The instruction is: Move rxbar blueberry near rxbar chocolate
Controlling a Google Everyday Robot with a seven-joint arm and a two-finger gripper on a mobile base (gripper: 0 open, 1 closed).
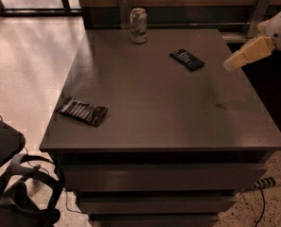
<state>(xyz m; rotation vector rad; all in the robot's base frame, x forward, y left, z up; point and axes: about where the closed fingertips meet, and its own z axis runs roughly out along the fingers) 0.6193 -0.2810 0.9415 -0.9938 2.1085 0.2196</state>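
The robot's gripper should next move to the middle of the rxbar blueberry (187, 59) and close there, between the two short ends of the bar.
The rxbar blueberry (187, 59), a small flat navy-blue wrapper, lies at the back right of the dark table (159, 103). The rxbar chocolate (83, 111), a larger brown-black wrapper with pale lettering, lies near the table's front left edge. My gripper (234, 61) comes in from the right edge of the view on a white arm. Its pale yellowish tip hangs above the table's right edge, to the right of the blueberry bar and apart from it. It holds nothing that I can see.
A silver drink can (138, 25) stands upright at the back middle of the table. Drawers (154, 178) front the table below. A dark headset-like object (21, 193) and cables lie on the floor at the lower left. A power strip (267, 181) lies at the lower right.
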